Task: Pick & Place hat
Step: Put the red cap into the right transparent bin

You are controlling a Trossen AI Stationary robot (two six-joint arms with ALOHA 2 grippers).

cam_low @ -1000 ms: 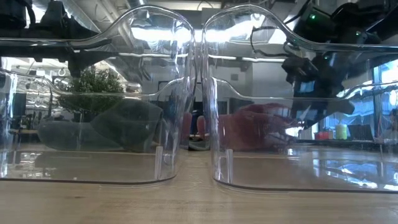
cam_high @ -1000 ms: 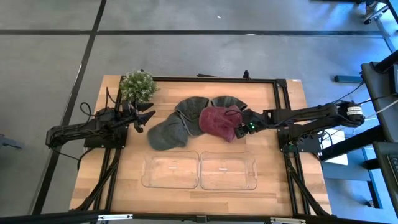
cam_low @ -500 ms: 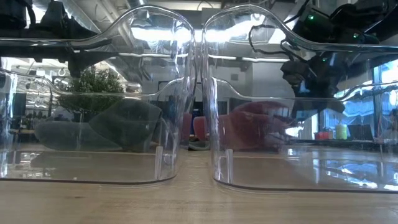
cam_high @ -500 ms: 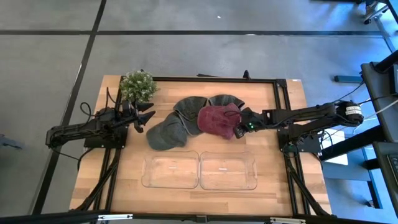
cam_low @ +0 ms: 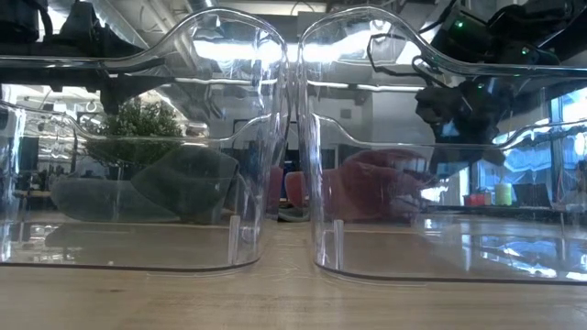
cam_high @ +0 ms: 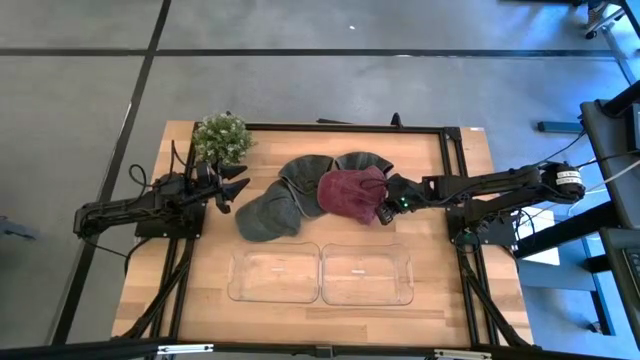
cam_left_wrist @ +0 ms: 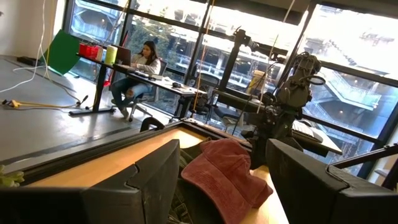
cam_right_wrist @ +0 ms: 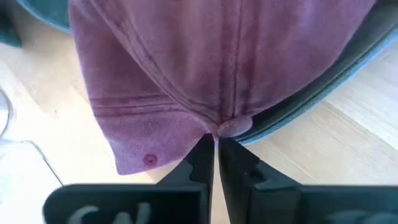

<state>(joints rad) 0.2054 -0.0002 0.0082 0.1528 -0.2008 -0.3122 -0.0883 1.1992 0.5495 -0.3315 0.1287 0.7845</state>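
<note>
The fingers of my right gripper meet only the maroon hat's top button, so I will open them, reach further in and pinch a deeper fold of the hat's cloth (cam_right_wrist: 225, 99).
A maroon hat (cam_high: 345, 194) lies mid-table, partly on a grey hat (cam_high: 268, 216) and two more dark hats (cam_high: 305, 171) behind it. My right gripper (cam_high: 383, 208) reaches in from the table's right and is shut on the maroon hat's right side; the right wrist view shows the hat's crown (cam_right_wrist: 205, 68) filling the picture. My left gripper (cam_high: 236, 188) waits open near the table's left side, apart from the hats, its two fingers framing the maroon hat (cam_left_wrist: 224, 174) farther off. My right gripper pinches a small fold of the maroon hat's crown cloth (cam_right_wrist: 214, 132) between its two fingertips, right beside the crown's top button (cam_right_wrist: 233, 127). The fingers come from the table's right, pointing steeply down. The hat still rests on the table and the hats under it.
Two clear plastic bins (cam_high: 275, 276) (cam_high: 366, 275) stand side by side near the table's front edge. A small potted plant (cam_high: 222, 137) sits at the far left corner. A black frame (cam_high: 345, 127) borders the table. A person sits at a desk far behind (cam_left_wrist: 144, 59).
My right gripper has edged toward the table's left into the maroon hat, and the hat's right side has been pushed in and drawn together a little. The rest of the hat and the grey hats have shifted slightly left.
</note>
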